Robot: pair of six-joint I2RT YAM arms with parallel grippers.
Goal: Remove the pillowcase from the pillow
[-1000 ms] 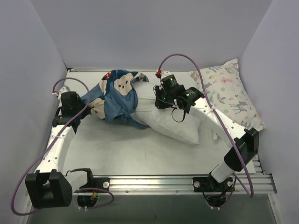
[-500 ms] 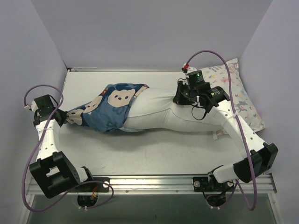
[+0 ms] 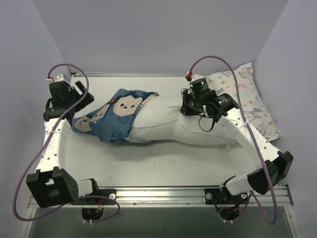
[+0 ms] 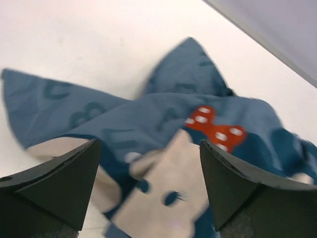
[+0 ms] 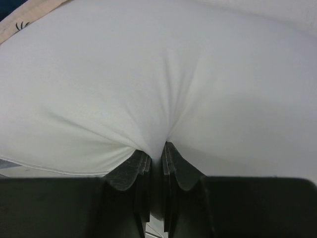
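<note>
My left gripper is going to close on the large cream face patch (image 3: 96, 118) (image 4: 128, 209) of the dark-blue pillowcase, which still covers the left end of the white pillow.
The dark-blue pillowcase (image 3: 115, 118), with cream face patches, lies bunched over the left end of the white pillow (image 3: 173, 126), which stretches to the right across the table. My left gripper (image 3: 81, 97) hovers open just left of and behind the pillowcase. In the left wrist view its fingers (image 4: 55, 184) stand wide apart above the blurred blue fabric (image 4: 173, 114), and nothing is between them. My right gripper (image 3: 188, 106) is shut on a pinch of the pillow's right part; the right wrist view shows white cloth (image 5: 148, 74) drawn into the shut jaws of the gripper (image 5: 154, 152).
A smaller floral-print pillow (image 3: 250, 99) leans in the back right corner, behind the right arm. Grey walls close in the table on the left, back and right. A metal rail (image 3: 163, 193) runs along the near edge between the arm bases.
My left gripper has opened, let go of the pillowcase's left edge and moved toward the back. The stretched pillowcase has slackened. My right gripper shifted slightly left, still gripping the pillow.
</note>
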